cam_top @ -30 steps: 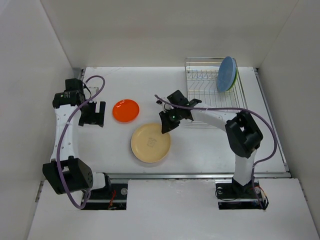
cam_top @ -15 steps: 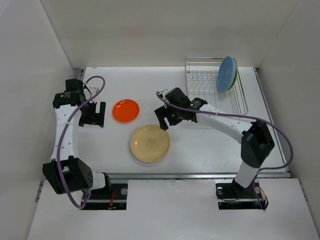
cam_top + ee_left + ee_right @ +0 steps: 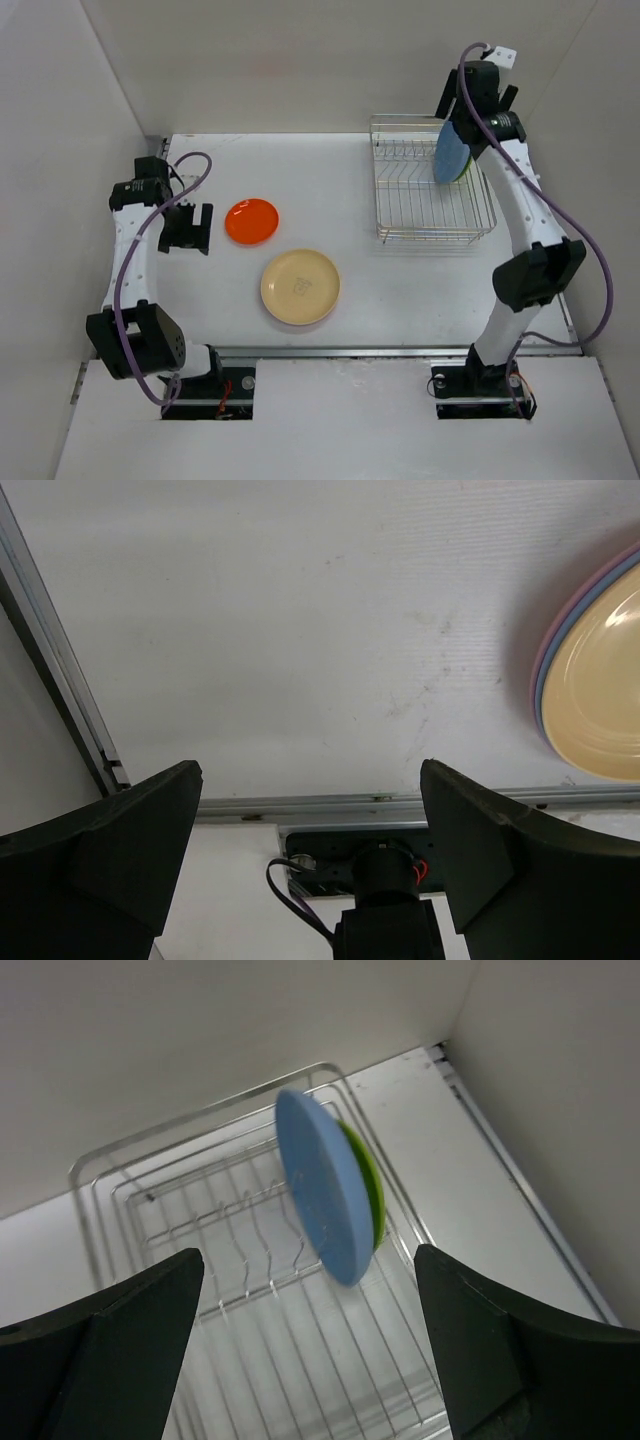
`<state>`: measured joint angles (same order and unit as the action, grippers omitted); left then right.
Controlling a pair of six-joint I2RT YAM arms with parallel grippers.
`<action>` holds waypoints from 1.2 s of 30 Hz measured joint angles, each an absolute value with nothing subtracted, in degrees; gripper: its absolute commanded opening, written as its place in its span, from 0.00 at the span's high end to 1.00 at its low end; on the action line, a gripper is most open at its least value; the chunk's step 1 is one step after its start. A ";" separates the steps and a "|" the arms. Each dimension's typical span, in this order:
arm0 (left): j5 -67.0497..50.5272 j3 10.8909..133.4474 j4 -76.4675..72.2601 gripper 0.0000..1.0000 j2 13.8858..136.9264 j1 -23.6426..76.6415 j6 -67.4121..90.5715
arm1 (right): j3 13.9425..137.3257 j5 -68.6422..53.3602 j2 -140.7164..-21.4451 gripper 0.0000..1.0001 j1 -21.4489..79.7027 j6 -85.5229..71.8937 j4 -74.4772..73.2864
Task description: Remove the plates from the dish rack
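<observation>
Next, I move my right gripper next to the blue plate's upper rim (image 3: 456, 131) (image 3: 353, 1218), beside the green plate in the dish rack, and close it there.
The silver wire dish rack (image 3: 382, 190) stands at the back right of the table. A blue plate (image 3: 451, 152) stands upright in its far right slots, with a green plate (image 3: 468, 162) close behind it. My right gripper (image 3: 479, 98) hangs high over the rack's back right corner, open and empty. In the right wrist view the blue plate (image 3: 325, 1200) and green plate (image 3: 366, 1190) show between its spread fingers (image 3: 120, 1350), above the rack (image 3: 200, 1220). An orange plate (image 3: 252, 221) and a cream plate (image 3: 300, 285) lie flat on the table. My left gripper (image 3: 185, 230) is open beside the orange plate.
In the left wrist view the cream plate (image 3: 600, 680) tops a stack with blue and pink rims under it. The table's metal front rail (image 3: 380, 802) and left rail (image 3: 60, 670) are near. White walls enclose the table on three sides.
My right gripper opened, let go of the cream plate and swung up and back to above the rack's rear right corner. The left arm stayed put.
</observation>
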<state>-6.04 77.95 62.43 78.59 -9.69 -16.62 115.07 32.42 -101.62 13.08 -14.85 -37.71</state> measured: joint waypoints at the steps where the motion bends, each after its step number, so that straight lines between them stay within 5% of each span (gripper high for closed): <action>1: -6.04 77.95 62.37 0.11 79.05 -9.69 -16.62 | 117.27 33.54 -103.96 0.08 11.81 -15.03 -37.63; 9: -6.02 78.02 62.28 0.11 82.37 -9.69 -16.60 | 124.36 35.70 -121.47 0.16 6.79 -16.51 -36.56; 19: -6.04 78.04 61.98 0.10 83.77 -9.69 -16.23 | 121.34 37.45 -124.68 0.77 5.30 -16.73 -35.68; 32: -7.42 78.04 62.00 0.08 83.59 -9.69 -16.19 | 117.03 50.11 -113.69 1.00 9.67 -6.31 -34.68; 36: -7.55 78.04 62.00 0.08 82.74 -9.69 -16.23 | 115.92 55.22 -103.81 1.00 14.85 -2.20 -29.36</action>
